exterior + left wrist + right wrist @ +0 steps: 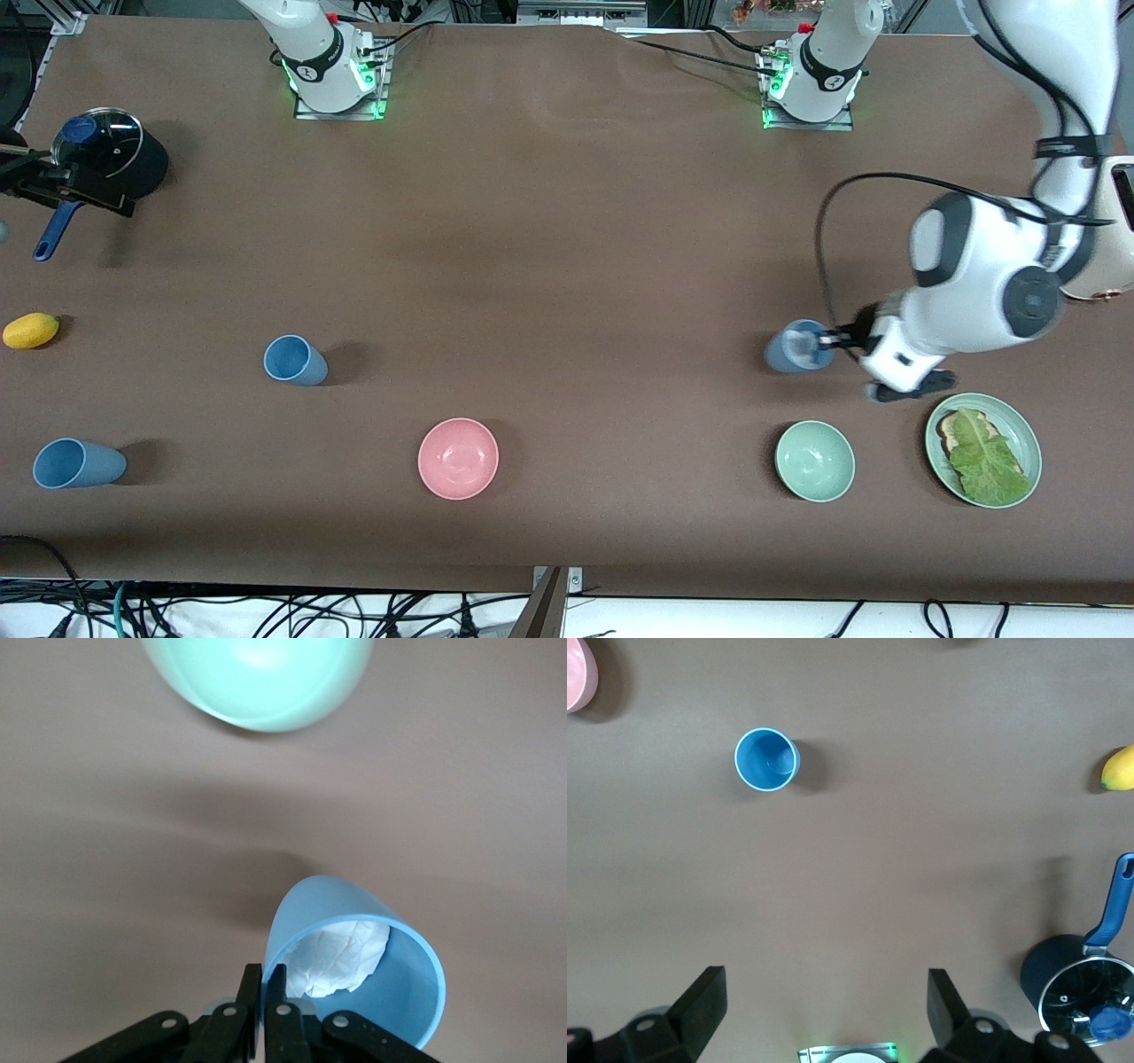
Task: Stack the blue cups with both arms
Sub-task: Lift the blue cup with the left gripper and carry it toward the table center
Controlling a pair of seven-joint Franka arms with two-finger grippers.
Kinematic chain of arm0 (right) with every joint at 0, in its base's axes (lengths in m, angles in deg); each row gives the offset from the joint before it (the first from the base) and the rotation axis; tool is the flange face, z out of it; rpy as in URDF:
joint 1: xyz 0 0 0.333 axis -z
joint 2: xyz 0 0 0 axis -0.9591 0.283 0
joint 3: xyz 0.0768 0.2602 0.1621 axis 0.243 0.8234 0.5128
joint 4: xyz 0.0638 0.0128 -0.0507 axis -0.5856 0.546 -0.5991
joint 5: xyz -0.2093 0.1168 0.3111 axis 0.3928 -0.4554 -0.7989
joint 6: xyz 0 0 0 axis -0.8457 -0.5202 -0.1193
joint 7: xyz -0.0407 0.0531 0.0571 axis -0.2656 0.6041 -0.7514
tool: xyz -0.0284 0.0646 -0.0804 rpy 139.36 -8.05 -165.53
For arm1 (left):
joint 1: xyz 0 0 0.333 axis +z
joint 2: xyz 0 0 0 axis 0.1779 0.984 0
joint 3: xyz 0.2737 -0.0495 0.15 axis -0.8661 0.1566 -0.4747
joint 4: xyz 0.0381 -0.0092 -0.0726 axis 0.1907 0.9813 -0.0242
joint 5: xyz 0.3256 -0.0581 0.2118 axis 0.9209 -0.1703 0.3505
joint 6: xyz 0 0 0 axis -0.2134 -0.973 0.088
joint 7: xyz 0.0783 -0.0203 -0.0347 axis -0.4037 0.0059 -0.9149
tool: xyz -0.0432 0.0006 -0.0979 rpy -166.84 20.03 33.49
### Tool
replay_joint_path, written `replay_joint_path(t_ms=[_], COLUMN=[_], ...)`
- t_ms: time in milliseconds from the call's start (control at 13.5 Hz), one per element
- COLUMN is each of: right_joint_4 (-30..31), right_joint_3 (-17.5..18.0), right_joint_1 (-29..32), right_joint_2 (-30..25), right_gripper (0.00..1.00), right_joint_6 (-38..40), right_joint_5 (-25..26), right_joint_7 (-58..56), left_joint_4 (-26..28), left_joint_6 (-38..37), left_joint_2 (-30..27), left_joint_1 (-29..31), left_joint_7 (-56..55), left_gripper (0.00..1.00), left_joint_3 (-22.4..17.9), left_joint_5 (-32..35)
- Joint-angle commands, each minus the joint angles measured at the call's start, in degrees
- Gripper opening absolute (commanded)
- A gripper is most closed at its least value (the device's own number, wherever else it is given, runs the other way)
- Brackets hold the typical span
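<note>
Next, my left gripper sets the blue cup, which is tilted in its grip above the table, down on the bare middle of the table [601, 317], short of the pink bowl.
Three blue cups show in the front view. My left gripper [828, 339] is shut on the rim of one blue cup [793, 350], which sits tilted near the left arm's end of the table. In the left wrist view the fingers [276, 988] pinch this cup's wall [399, 992], and crumpled white paper [341, 958] lies inside it. A second blue cup [295, 360] stands upright toward the right arm's end; it also shows in the right wrist view [767, 759]. A third blue cup [78, 463] stands nearer the front camera. My right gripper [66, 182] [824, 979] is open and empty, high over the pot.
A pink bowl [458, 458] and a pale green bowl [815, 461] sit near the front edge. A green plate [1014, 418] with toast and lettuce lies beside the green bowl. A lemon [31, 330] and a black lidded pot [111, 159] are at the right arm's end.
</note>
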Motion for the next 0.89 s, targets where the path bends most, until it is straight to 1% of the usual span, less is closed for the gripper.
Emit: replay_joint_path(t_ms=[0,148,223,371,519,742,816], right_joint_4=[-1.74,-1.74,-1.74,-1.74,-2.0,-2.0,-2.0], right_joint_3=[0.12,0.12,0.03,0.03,0.03,-0.06,-0.06], right_joint_1=[0.58,0.67,0.67,0.67,0.67,0.85,0.85], right_joint_2=[0.71,0.71,0.71,0.71,0.98,1.24,2.2], right_gripper=[1.0,1.0,1.0,1.0,1.0,1.0,1.0], right_joint_6=[0.46,0.46,0.46,0.55,0.64,0.12,-0.32], right_joint_5=[-1.08,-1.08,-1.0,-1.0,-1.0,-1.08,-1.08], right_joint_7=[-0.64,-0.64,-0.64,-0.55,-0.73,-0.73,-0.73], left_joint_4=[-3.35,-6.87,-8.28,-8.47,-8.47,-8.56,-8.56], left_joint_6=[-0.77,-0.6,1.15,7.11,8.63,8.81,8.81], left_joint_2=[2.23,5.74,7.15,8.48,10.14,12.52,13.05], left_joint_1=[-9.2,-15.54,-17.92,-21.09,-24.25,-25.23,-25.24], left_joint_7=[-9.31,-16.0,-19.08,-24.62,-27.18,-28.77,-28.78], left_gripper=[0.0,0.0,0.0,0.0,0.0,0.0,0.0], left_joint_3=[0.06,-0.03,-0.03,-0.03,-0.38,-0.38,-0.38], left_joint_5=[-1.5,-1.23,-1.06,-0.53,-0.44,2.01,3.24])
